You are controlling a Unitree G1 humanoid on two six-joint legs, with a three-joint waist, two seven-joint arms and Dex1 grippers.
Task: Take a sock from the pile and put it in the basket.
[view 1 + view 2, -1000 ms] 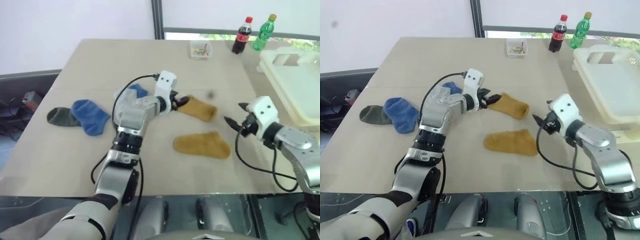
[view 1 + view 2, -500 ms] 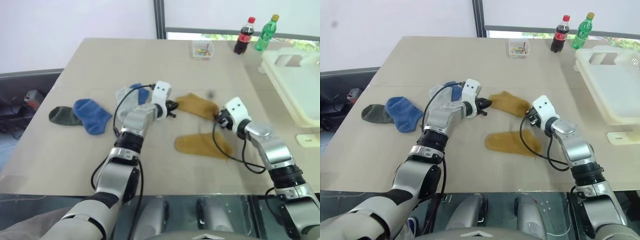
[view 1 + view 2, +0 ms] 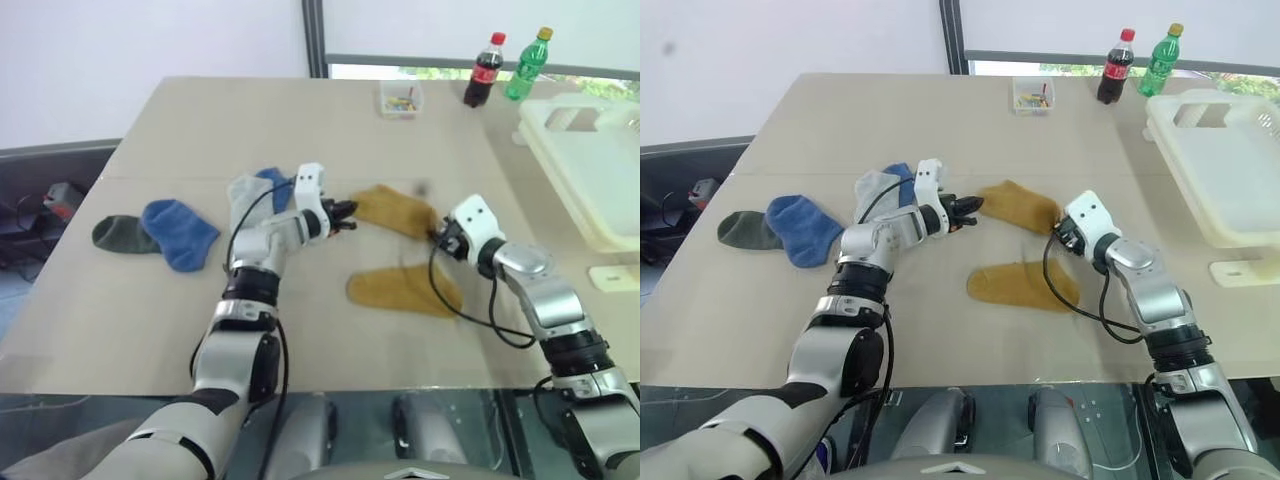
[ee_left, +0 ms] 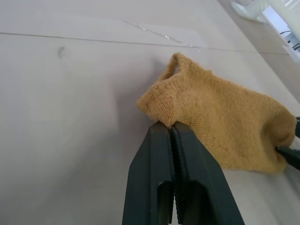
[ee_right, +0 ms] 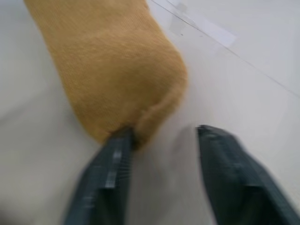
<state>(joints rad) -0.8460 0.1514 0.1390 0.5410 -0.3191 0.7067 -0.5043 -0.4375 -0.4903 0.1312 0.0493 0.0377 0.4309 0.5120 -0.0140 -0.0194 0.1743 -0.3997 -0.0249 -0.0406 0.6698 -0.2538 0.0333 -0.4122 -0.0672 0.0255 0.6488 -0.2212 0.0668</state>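
Observation:
My left gripper will let go of the far mustard sock on the table (image 3: pixel 408 239) just beyond the second mustard sock.
A mustard sock (image 3: pixel 395 210) lies flat mid-table, with a second mustard sock (image 3: pixel 400 290) nearer me. My left gripper (image 3: pixel 345 212) is shut on the far sock's cuff (image 4: pixel 161 101), which is lifted slightly at the fingertips. At the toe end (image 5: pixel 108 70) of the same sock, my right gripper (image 3: pixel 437 236) stands open, one finger touching the fabric. The rest of the pile lies to the left: a blue sock (image 3: pixel 180 230), a dark green one (image 3: pixel 118 233), a grey-white one (image 3: pixel 245 195) and another blue one (image 3: pixel 275 183). The cream basket (image 3: pixel 1185 180) stands at the far right.
A small clear box (image 3: pixel 401 98), a cola bottle (image 3: pixel 479 72) and a green bottle (image 3: pixel 528 65) stand along the table's far edge. A small white object (image 3: pixel 615 277) lies near the basket's front corner.
My right arm swung in leftward from the right side to the sock's toe. My left gripper closed on the cuff and rolled a little.

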